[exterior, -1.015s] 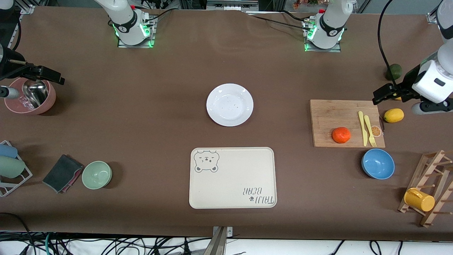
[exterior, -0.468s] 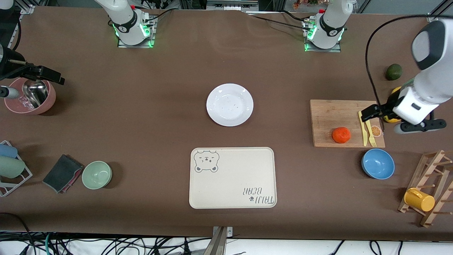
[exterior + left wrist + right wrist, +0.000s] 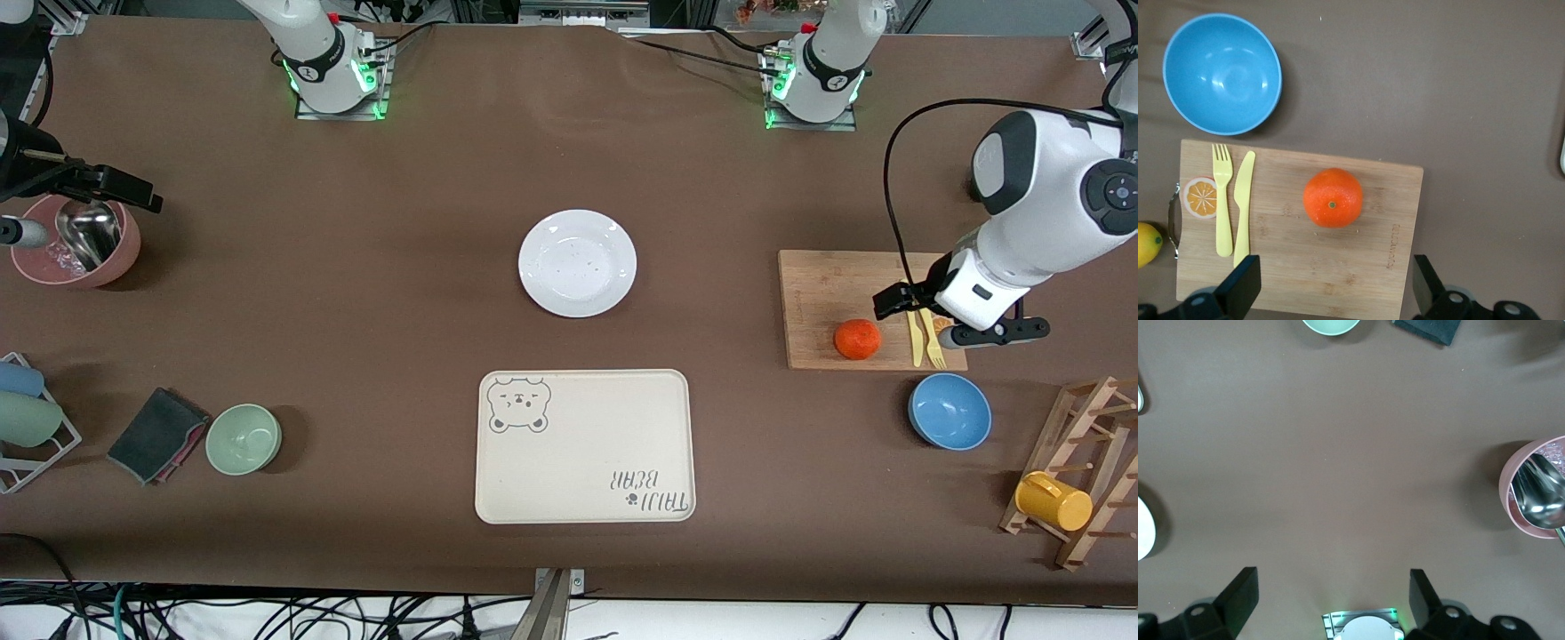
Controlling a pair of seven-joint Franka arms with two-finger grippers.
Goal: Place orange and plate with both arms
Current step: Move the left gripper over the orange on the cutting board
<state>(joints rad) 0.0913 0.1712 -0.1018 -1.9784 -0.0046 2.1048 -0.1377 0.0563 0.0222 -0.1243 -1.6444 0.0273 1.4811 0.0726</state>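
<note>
The orange's middle (image 3: 857,340) (image 3: 1333,200) is the next place for my left gripper to close, with the orange's green stem spot between its fingers.
The orange (image 3: 858,339) (image 3: 1332,197) lies on a wooden cutting board (image 3: 827,293), at the left arm's end of the table. My left gripper (image 3: 893,300) (image 3: 1333,293) hovers open over that board, just beside the orange, with bare wood between its fingers. The white plate (image 3: 578,263) rests empty at the table's middle; a sliver of it (image 3: 1143,528) shows in the right wrist view. My right gripper (image 3: 133,191) (image 3: 1331,600) waits open and empty at the right arm's end, above the table by a pink bowl.
A yellow fork and knife (image 3: 920,342) share the board; a blue bowl (image 3: 949,411) stands nearer the camera, a lemon (image 3: 1146,243) beside the board. The cream bear tray (image 3: 587,480) lies nearer than the plate. Pink bowl with spoon (image 3: 76,240), green bowl (image 3: 244,438), cloth (image 3: 156,434), mug rack (image 3: 1053,500).
The left arm has swung in from beside the lemon to over the cutting board, close to the orange, its fingers still open. The right arm has not moved.
</note>
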